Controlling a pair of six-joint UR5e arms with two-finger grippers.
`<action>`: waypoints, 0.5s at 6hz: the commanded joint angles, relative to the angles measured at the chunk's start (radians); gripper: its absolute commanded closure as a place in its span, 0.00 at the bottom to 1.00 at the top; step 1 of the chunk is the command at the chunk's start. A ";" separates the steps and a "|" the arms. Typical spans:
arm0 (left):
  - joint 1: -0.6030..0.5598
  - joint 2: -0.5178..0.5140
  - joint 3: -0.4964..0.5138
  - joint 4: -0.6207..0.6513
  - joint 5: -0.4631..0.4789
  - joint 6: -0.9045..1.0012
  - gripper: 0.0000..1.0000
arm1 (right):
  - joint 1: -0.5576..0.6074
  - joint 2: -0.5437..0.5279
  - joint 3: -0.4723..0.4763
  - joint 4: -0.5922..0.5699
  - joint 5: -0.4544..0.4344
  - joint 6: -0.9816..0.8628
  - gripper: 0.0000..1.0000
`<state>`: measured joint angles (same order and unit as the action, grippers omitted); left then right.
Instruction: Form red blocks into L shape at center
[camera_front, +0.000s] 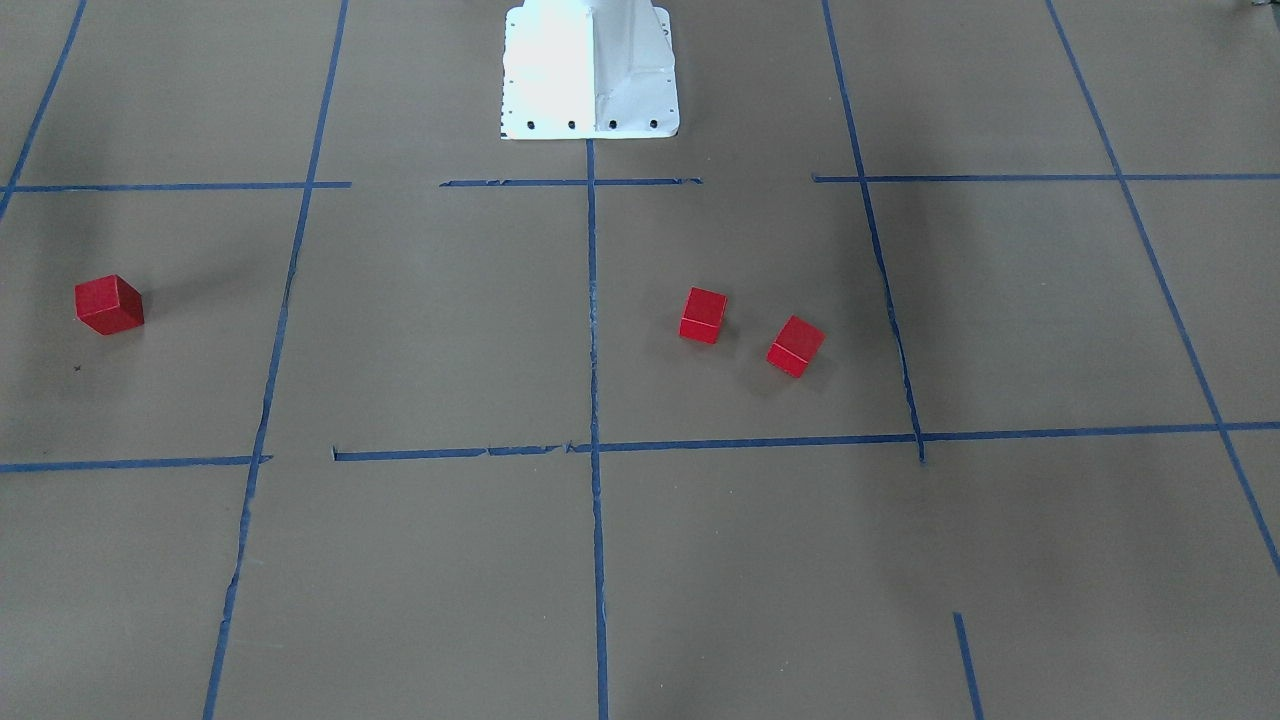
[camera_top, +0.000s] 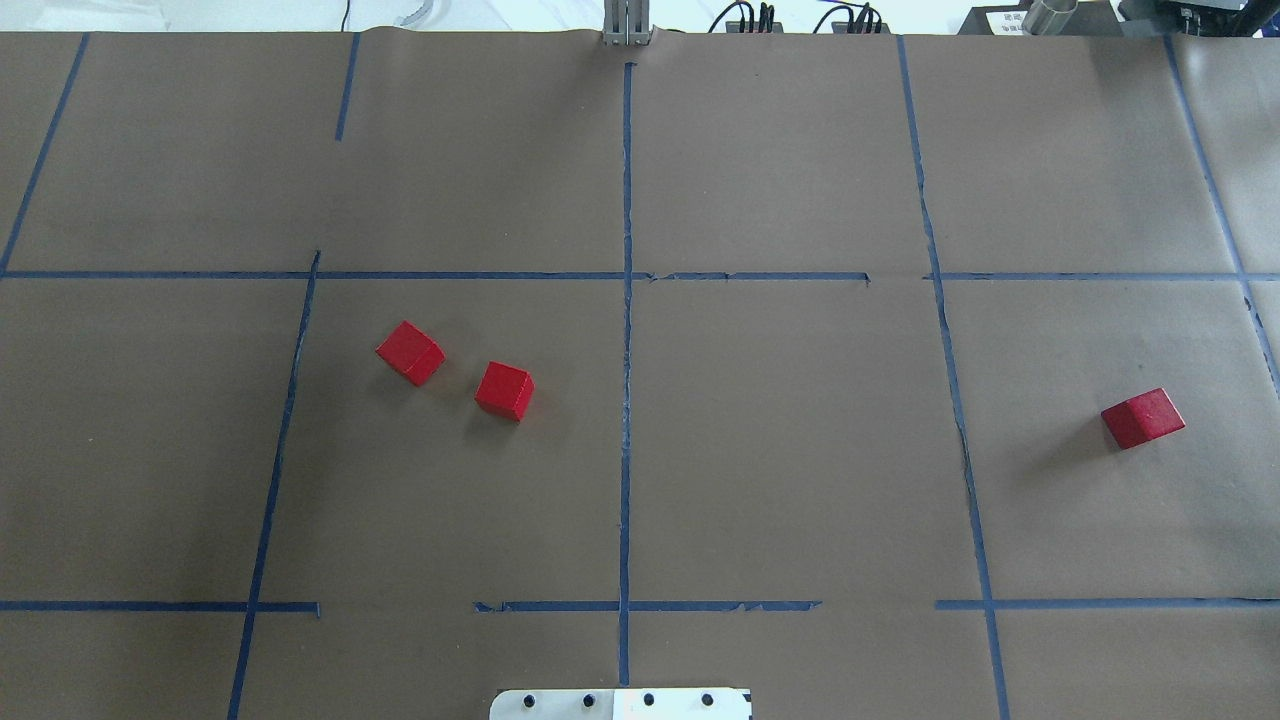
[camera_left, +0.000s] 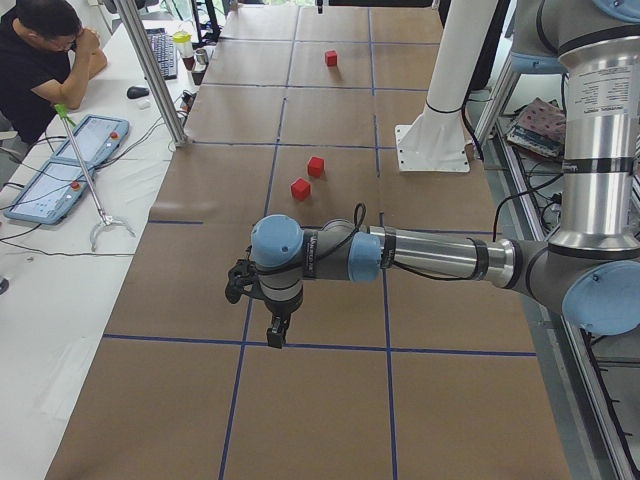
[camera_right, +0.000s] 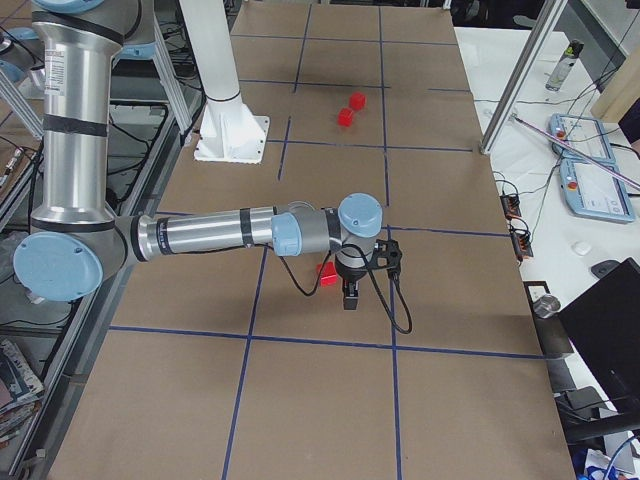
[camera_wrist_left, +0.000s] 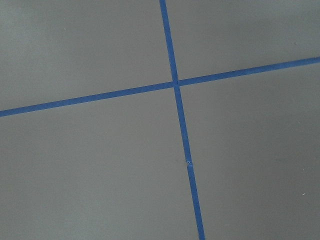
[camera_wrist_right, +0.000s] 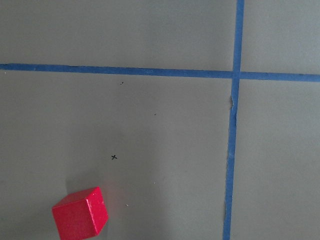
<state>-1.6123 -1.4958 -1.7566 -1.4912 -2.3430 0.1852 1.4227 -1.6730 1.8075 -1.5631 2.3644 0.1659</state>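
Note:
The robot's right gripper needs to close on the opposite sides of the lone red block (camera_front: 109, 302) (camera_wrist_right: 80, 215), which sits far away from the other red blocks.
Two red blocks (camera_top: 410, 352) (camera_top: 504, 390) lie close together but apart, left of the central blue tape line (camera_top: 626, 400). The third red block (camera_top: 1143, 418) lies far right, alone. In the front view they show as a pair (camera_front: 703, 315) (camera_front: 796, 346) and a single block (camera_front: 109, 304). My left gripper (camera_left: 277, 330) shows only in the exterior left view, hanging over bare paper nearer that camera than the pair (camera_left: 300, 188). My right gripper (camera_right: 350, 297) shows in the exterior right view, high above and well short of the single block (camera_right: 326, 274), and also at the top edge of the exterior left view. I cannot tell whether either is open or shut. The right wrist view shows that block (camera_wrist_right: 81, 212) at the lower left.
The white robot base (camera_front: 590, 70) stands at the table's robot side, on the central line. A metal post (camera_left: 155, 75) and an operator (camera_left: 40, 60) with tablets are beside the far table edge. The left wrist view shows only a tape crossing (camera_wrist_left: 175, 83).

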 joint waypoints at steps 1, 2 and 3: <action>0.012 0.024 0.005 -0.058 0.002 0.043 0.00 | -0.001 -0.001 0.001 0.000 0.001 0.001 0.00; 0.014 0.026 0.012 -0.054 -0.001 0.043 0.00 | -0.001 -0.001 0.003 0.000 0.001 0.004 0.00; 0.014 0.032 0.022 -0.054 -0.001 0.045 0.00 | -0.001 0.001 0.003 0.000 0.003 -0.002 0.00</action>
<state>-1.5997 -1.4697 -1.7438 -1.5417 -2.3433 0.2260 1.4221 -1.6730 1.8094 -1.5632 2.3657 0.1677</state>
